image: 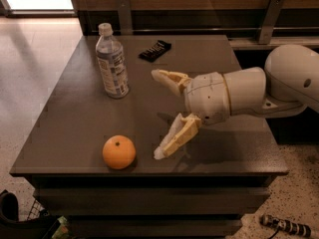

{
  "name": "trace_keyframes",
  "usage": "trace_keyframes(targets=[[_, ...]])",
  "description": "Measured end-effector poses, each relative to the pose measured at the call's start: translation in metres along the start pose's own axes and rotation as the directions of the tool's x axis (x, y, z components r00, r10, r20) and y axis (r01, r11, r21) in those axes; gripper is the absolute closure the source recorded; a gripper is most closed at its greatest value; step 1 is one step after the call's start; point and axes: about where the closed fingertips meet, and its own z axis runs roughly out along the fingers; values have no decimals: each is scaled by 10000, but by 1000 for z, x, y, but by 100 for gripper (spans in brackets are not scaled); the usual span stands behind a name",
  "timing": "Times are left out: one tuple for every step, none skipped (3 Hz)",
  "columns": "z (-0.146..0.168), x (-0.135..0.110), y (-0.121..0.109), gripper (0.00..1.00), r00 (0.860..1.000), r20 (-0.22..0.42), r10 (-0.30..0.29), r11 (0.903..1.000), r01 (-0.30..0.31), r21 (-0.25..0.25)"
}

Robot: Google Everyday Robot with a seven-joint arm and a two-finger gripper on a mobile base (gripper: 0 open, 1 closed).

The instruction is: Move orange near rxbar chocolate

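Next, my gripper needs to go to the orange near the table's front edge and close on the orange's side [130,153] facing the open fingers.
The orange [119,152] sits near the front edge of the dark table [70,118], left of centre. The rxbar chocolate [155,50], a flat black bar, lies at the table's far side. My gripper [157,113] reaches in from the right above the table's middle, fingers spread wide open and empty. Its lower fingertip [162,152] is a short way right of the orange, not touching it. The upper fingertip [158,74] points toward the bottle.
A clear plastic water bottle [111,61] stands upright at the table's left rear, between the orange and the bar. A wooden wall with metal brackets [269,16] runs behind the table. Floor lies to the left and front.
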Motion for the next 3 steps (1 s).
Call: trace_keyframes(targets=[[0, 0, 0, 0, 10000, 0, -1, 10000, 1, -1], [5, 6, 6, 0, 9997, -126, 196, 9998, -196, 30], [16, 11, 19, 0, 9984, -307, 475, 9989, -475, 16]])
